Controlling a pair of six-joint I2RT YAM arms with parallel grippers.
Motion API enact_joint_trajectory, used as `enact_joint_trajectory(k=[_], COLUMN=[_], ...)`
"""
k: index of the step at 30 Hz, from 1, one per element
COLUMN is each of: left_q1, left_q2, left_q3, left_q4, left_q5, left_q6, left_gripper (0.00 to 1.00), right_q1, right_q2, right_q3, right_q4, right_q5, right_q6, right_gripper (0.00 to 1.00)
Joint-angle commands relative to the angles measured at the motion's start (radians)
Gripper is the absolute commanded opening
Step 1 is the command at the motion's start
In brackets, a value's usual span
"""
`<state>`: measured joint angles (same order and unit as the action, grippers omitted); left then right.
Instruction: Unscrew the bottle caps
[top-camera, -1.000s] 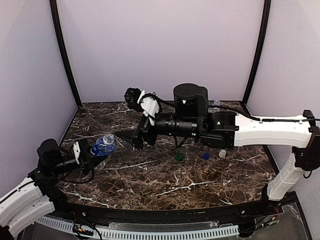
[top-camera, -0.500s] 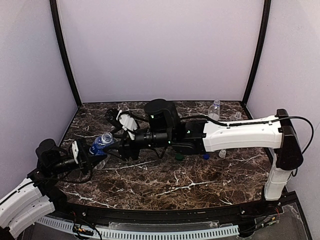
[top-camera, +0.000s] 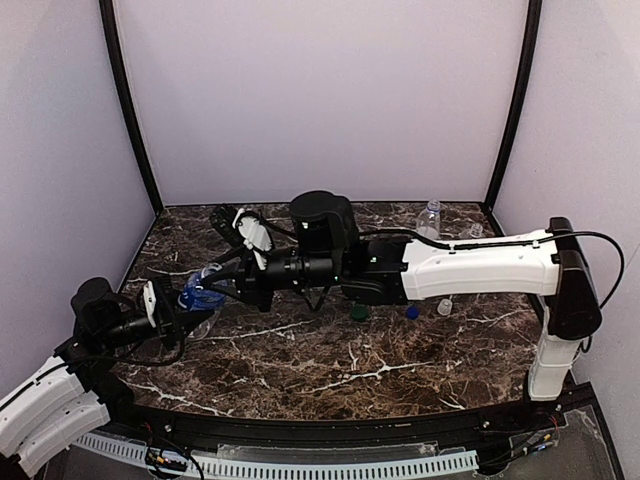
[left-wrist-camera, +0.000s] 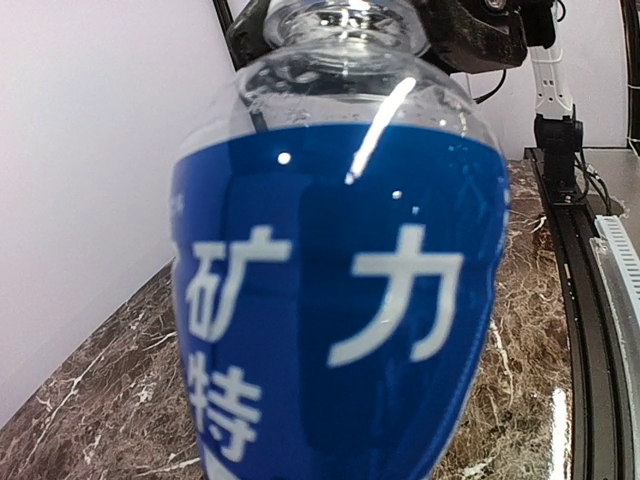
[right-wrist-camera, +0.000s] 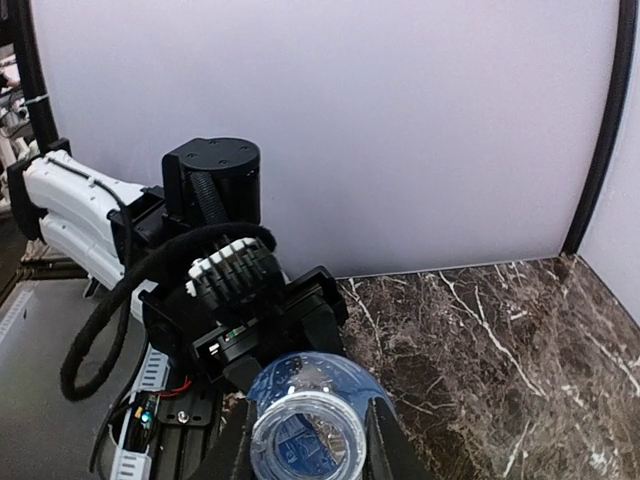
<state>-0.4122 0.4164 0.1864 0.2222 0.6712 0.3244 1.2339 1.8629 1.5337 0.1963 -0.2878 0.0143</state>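
Next, my right gripper sets the blue-labelled bottle down on the marble (top-camera: 298, 273) behind the green cap, toward my left gripper's side.
My left gripper (top-camera: 180, 303) is shut on a blue-labelled clear bottle (top-camera: 203, 291), which points up and right at the table's left side. In the left wrist view the bottle (left-wrist-camera: 340, 300) fills the frame and hides the fingers. My right gripper (top-camera: 222, 276) has reached across to the bottle's top. In the right wrist view its fingers (right-wrist-camera: 235, 450) press both sides of the bottle's clear round top (right-wrist-camera: 306, 440). No cap sits on it. A green cap (top-camera: 358, 312), a blue cap (top-camera: 411, 312) and a pale cap (top-camera: 444, 306) lie loose on the marble.
A clear bottle (top-camera: 430, 218) stands at the back right, with another small clear one (top-camera: 472, 232) beside it, partly behind the right arm. The right arm (top-camera: 470, 265) stretches across the table's middle. Walls close in the back and sides.
The right arm swung left and down from mid-table to the bottle held by the left gripper. Its jaws went from wide open to closed around the bottle's top. The left arm stayed put.
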Motion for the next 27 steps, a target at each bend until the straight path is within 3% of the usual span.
enact_joint_trajectory(k=[1,2,4,5,6,7,8,13,21,27], left_q1=[0.004,0.005,0.005,0.004,0.005,0.006,0.005,0.006,0.006,0.006], left_q2=[-0.006,-0.007,-0.007,-0.008,-0.008,-0.008,-0.009,-0.014,-0.015,-0.012], left_q3=[-0.001,-0.001,-0.002,-0.003,-0.004,-0.006,-0.006,-0.010,-0.013,-0.017], left_q4=[0.020,0.020,0.018,0.017,0.017,0.017,0.017,0.017,0.017,0.016], left_q5=[0.019,0.020,0.022,0.021,0.022,0.021,0.021,0.009,0.008,0.009], left_q6=[-0.008,-0.008,-0.007,-0.008,-0.008,-0.007,-0.006,0.000,0.005,0.012], left_gripper=[0.28,0.28,0.43,0.63,0.74,0.92,0.97,0.99,0.99,0.99], right_q1=[-0.007,-0.008,-0.007,-0.007,-0.007,-0.007,-0.008,-0.023,-0.142,-0.270], right_q2=[0.022,0.020,0.014,0.010,0.002,-0.004,-0.012,-0.060,-0.079,-0.048], right_q3=[0.040,0.041,0.042,0.042,0.042,0.041,0.039,0.040,0.115,0.133], right_q4=[0.021,0.016,0.004,-0.004,-0.016,-0.028,-0.042,-0.163,-0.511,-0.547], right_q5=[-0.015,-0.009,0.012,0.026,0.041,0.059,0.077,0.234,0.561,0.493], right_q6=[-0.002,-0.003,-0.005,-0.006,-0.008,-0.007,-0.007,0.000,0.042,0.082], right_gripper=[0.05,0.00,0.00,0.00,0.00,0.00,0.00,0.00,0.00,0.00])
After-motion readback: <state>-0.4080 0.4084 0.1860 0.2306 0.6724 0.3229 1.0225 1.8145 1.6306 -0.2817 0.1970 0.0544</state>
